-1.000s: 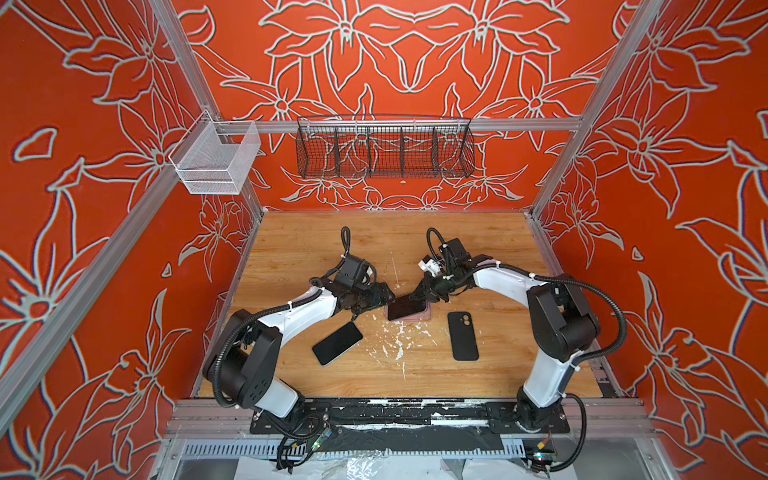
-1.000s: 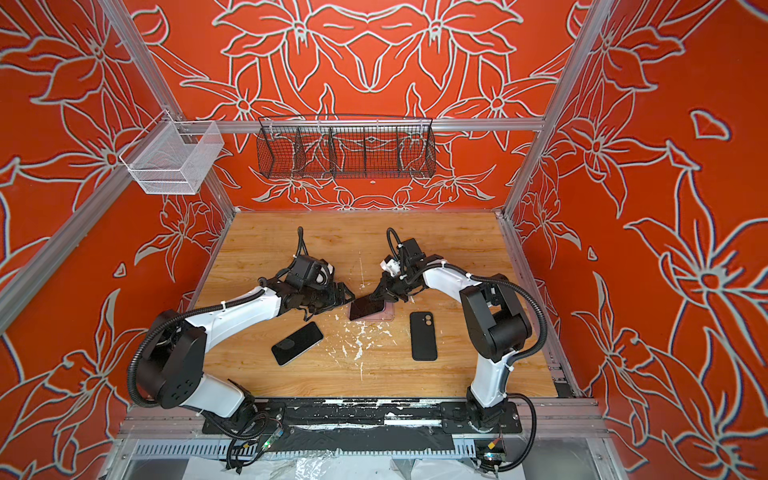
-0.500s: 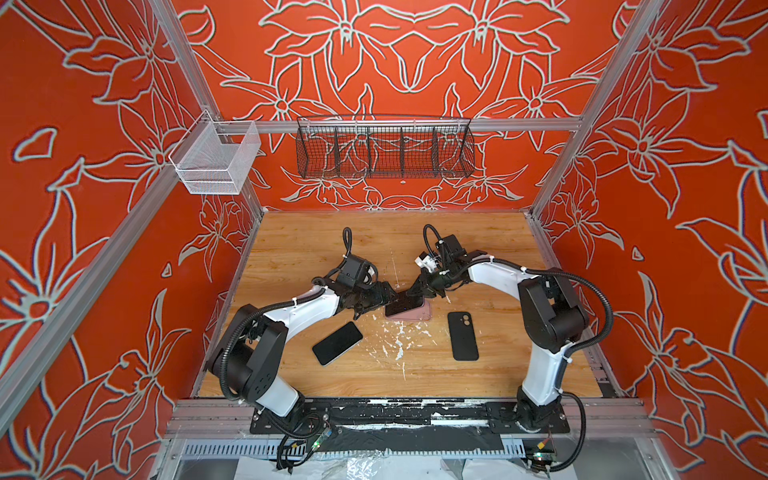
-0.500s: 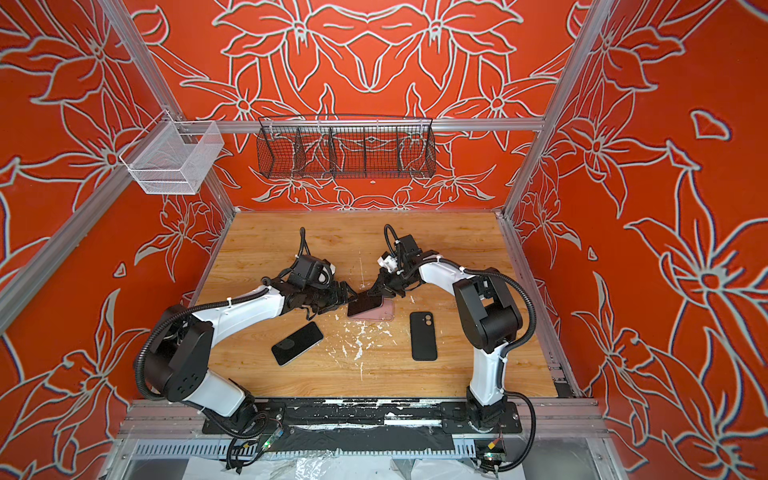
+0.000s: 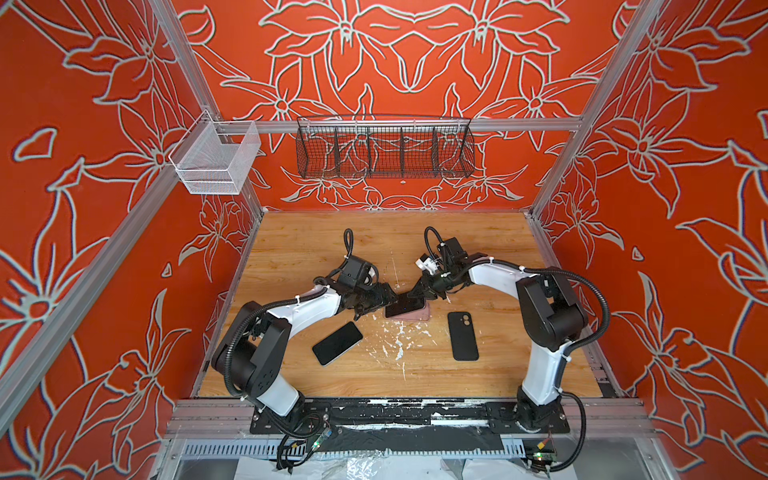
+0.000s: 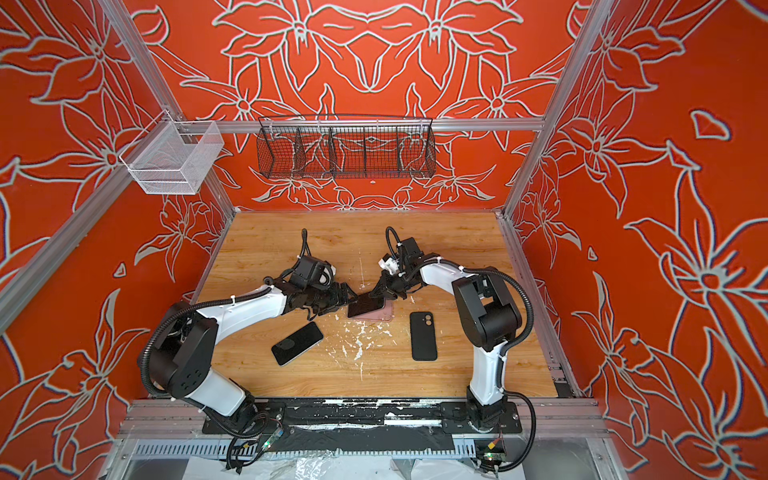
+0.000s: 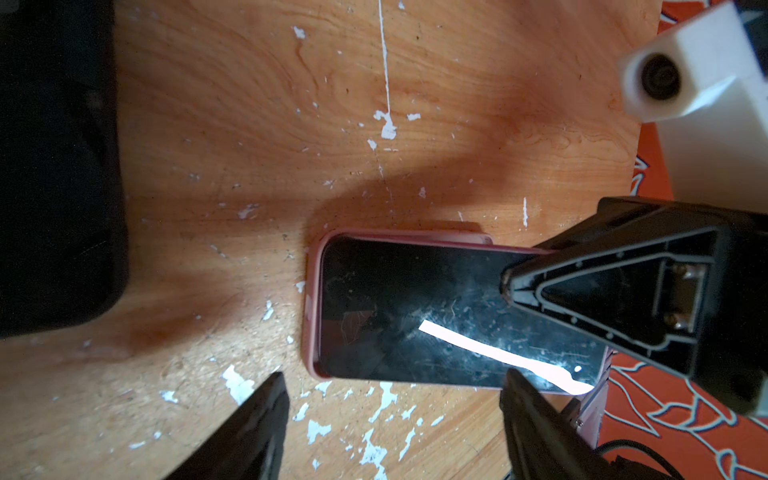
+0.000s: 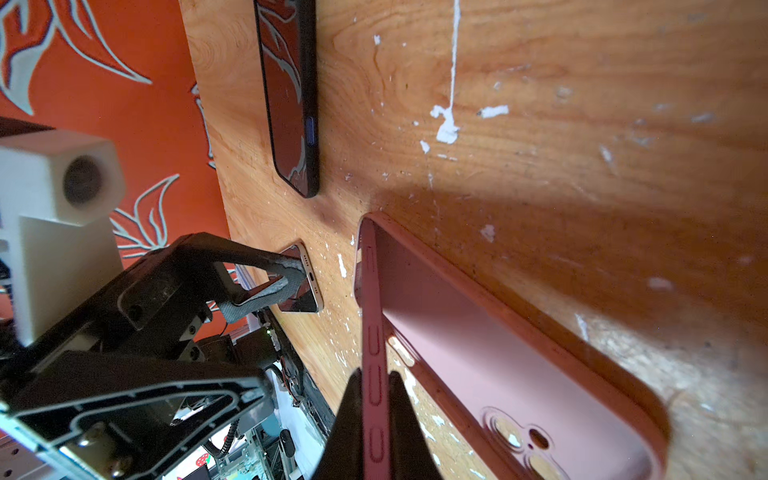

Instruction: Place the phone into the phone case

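Note:
My right gripper has the dark-screened phone, its buttoned side now held up at mid-table. It will let go of the phone a little lower, in the pink phone case that lies in the middle of the table (image 5: 408,308).
A dark-screened phone (image 5: 404,305) (image 7: 436,316) lies slanted in a pink phone case (image 5: 417,319) (image 8: 478,340) at mid-table, only one end inside the rim. My right gripper (image 5: 419,293) (image 8: 374,376) is shut on the phone's buttoned side and holds that side up, so the case's inside with its camera holes shows in the right wrist view. My left gripper (image 5: 390,297) (image 7: 395,390) stands open at the phone's free long edge. One of its fingertips (image 8: 291,280) rests at the phone's port end (image 8: 309,286).
A second black phone (image 5: 337,343) (image 8: 291,95) lies screen up at front left. A black case (image 5: 462,336) lies at front right. A black wire basket (image 5: 384,151) and a white mesh basket (image 5: 216,160) hang on the walls. White flecks dot the wooden table (image 5: 374,374).
The right arm's elbow has swung a little toward the middle. Both grippers have stayed at the pink case, and their jaws have not changed.

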{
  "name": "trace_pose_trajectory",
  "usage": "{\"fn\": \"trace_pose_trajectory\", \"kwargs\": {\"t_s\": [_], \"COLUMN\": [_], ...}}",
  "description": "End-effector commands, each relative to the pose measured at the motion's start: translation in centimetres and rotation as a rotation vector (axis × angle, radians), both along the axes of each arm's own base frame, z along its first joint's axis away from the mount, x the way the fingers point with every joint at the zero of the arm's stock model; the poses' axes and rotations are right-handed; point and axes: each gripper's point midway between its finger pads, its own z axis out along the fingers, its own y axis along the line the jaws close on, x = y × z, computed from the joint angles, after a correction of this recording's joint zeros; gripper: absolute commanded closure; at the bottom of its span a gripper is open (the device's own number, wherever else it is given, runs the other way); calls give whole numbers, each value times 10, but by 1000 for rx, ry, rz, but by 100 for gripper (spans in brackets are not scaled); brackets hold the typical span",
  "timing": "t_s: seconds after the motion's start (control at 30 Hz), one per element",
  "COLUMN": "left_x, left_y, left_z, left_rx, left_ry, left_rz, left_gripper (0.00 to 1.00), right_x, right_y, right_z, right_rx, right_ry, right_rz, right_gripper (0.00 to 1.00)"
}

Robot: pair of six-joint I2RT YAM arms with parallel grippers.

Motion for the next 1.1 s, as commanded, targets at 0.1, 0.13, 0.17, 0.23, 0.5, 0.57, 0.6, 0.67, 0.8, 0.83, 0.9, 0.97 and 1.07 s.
{"fn": "trace_pose_trajectory", "kwargs": {"t_s": [0.1,0.13,0.17,0.23,0.5,0.57,0.6,0.67,0.8,0.83,0.9,0.97,1.07], "left_x": [5,4,4,4,5,6,5,5,5,5,5,5,5], "left_y": [-3,-2,-2,-2,-6,-6,-7,-6,-5,-5,-5,-5,-5], "left_z": [0,-1,-2,-5,-19,-20,-20,-21,-20,-20,-19,-19,-18], "left_rx": [-22,-22,-24,-23,-47,-48,-47,-45,-45,-45,-44,-44,-46], "left_ry": [6,9,9,13,35,36,35,36,33,32,30,30,28], "left_rz": [10,11,13,15,27,28,26,29,29,29,30,31,30], "left_gripper": [21,21,21,21,21,21,20,20,20,20,20,20,20], "right_x": [-18,-19,-20,-21,-25,-25,-25,-24,-22,-21,-20,-18,-16], "right_y": [-17,-18,-20,-24,-35,-37,-38,-41,-43,-43,-44,-43,-42], "right_z": [-47,-48,-50,-55,-72,-76,-77,-80,-81,-81,-78,-75,-70], "right_rx": [-134,-137,-143,-163,-226,-238,-246,-266,-282,-287,-287,-283,-278], "right_ry": [42,40,40,37,34,31,27,16,-2,-7,-19,-33,-49], "right_rz": [-10,-15,-22,-35,-63,-64,-64,-62,-56,-56,-56,-55,-50], "right_gripper": [100,100,100,99,94,91,90,88,84,82,77,75,72]}}
